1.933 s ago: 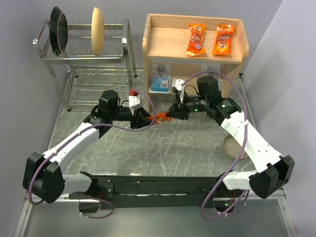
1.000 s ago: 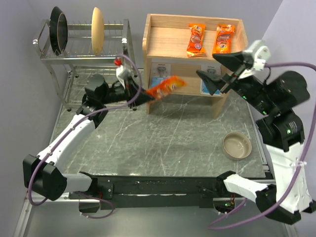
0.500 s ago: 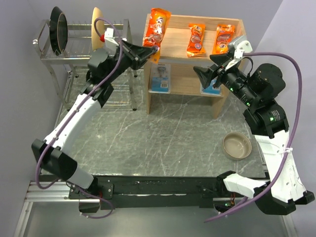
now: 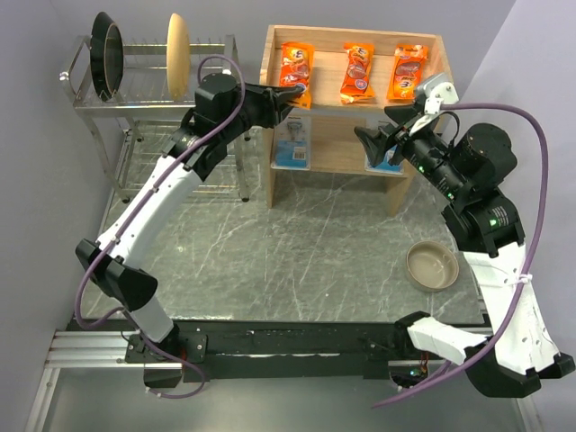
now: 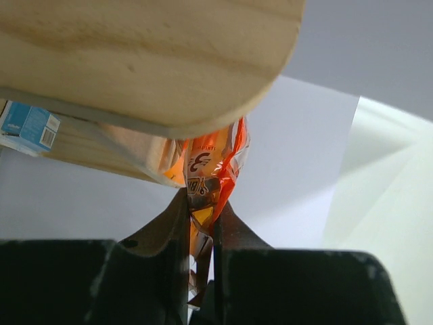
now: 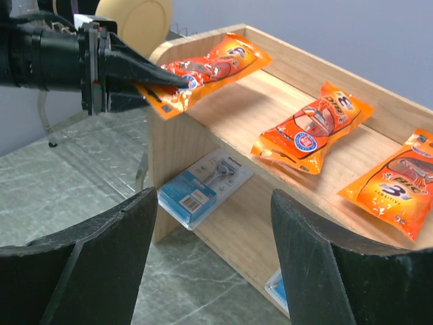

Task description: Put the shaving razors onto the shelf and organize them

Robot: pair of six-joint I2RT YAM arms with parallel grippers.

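The packet's near end sticks out past the front edge of the top level, so next my left gripper takes the packet by its near corner (image 6: 143, 89) and works it farther in.
The wooden shelf (image 4: 279, 90) stands at the back. Two orange razor packets (image 4: 357, 72) (image 4: 408, 72) lie on its top tier. A third orange packet (image 4: 297, 65) rests at the left of that tier, with my left gripper (image 4: 286, 94) shut on its near end. The left wrist view shows the packet (image 5: 213, 162) pinched between the fingers (image 5: 166, 223) under the shelf's side edge (image 5: 149, 61). Two blue-and-white razor cards (image 4: 292, 144) (image 6: 277, 288) lie on the lower tier. My right gripper (image 4: 378, 126) hangs open before the shelf's right half and holds nothing (image 6: 214, 196).
A chrome wire dish rack (image 4: 153, 90) with upright plates stands left of the shelf, close behind my left arm. A brown bowl (image 4: 432, 265) sits on the marbled table at the right, beneath my right arm.
My left arm carried the orange packet up from mid-table, over the shelf's left corner, and has lowered it onto the top tier. The right arm rose, then stayed nearly still.
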